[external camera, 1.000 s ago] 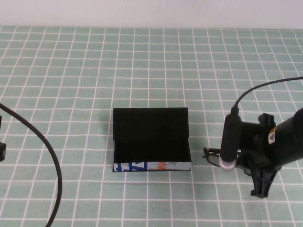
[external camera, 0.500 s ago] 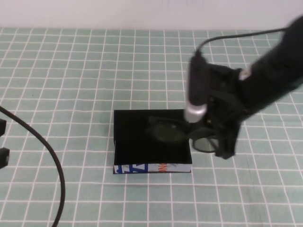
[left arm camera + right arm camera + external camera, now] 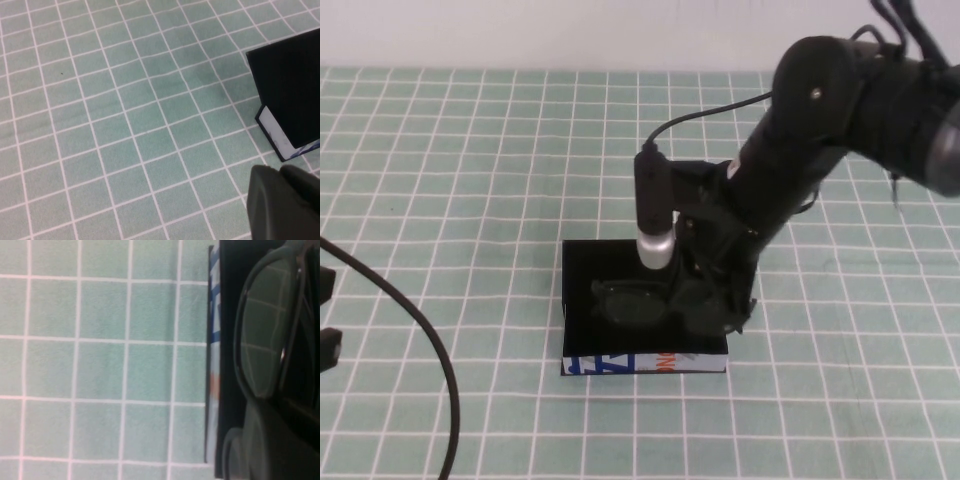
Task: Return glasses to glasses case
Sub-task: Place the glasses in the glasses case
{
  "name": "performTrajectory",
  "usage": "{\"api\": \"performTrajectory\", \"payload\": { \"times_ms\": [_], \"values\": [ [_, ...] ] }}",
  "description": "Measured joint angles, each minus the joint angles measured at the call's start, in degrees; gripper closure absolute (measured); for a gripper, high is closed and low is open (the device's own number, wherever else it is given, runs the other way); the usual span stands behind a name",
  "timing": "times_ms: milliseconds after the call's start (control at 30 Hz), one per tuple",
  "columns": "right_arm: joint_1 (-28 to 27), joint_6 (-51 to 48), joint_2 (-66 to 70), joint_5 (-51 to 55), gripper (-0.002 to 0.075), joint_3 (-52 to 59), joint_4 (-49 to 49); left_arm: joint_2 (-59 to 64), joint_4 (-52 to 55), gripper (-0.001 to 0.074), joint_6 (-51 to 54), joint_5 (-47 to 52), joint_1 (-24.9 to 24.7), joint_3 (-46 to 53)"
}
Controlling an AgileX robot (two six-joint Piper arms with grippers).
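My right gripper is to release the dark glasses inside the black glasses case (image 3: 645,330) (image 3: 257,357), laying them down lengthwise just behind the white printed edge of the case.
The black glasses case (image 3: 620,362) lies open at the table's middle, its white printed edge facing me. My right gripper (image 3: 712,302) reaches down over the case's right end, shut on the dark glasses (image 3: 632,304), which hang above the case. In the right wrist view a grey-green lens (image 3: 265,340) lies over the black interior, beside the white edge (image 3: 214,365). My left gripper (image 3: 284,202) hovers over the cloth left of the case (image 3: 292,90), fingers together and empty; in the high view only a bit of it shows at the left edge (image 3: 326,345).
A green checked cloth (image 3: 470,180) covers the table. A black cable (image 3: 430,350) curves across the front left. A cylindrical camera (image 3: 653,215) on the right arm hangs over the case's back edge.
My right arm has carried the glasses from the table right of the case leftward and up over it. The left arm has barely moved.
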Motion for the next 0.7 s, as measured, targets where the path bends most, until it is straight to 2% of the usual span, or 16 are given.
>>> {"api": "performTrajectory", "payload": {
  "times_ms": [700],
  "values": [
    [0.00, 0.00, 9.65, 0.26, 0.0727, -6.46, 0.24, 0.00, 0.12, 0.0737, 0.00, 0.13, -0.23, 0.00]
  ]
}}
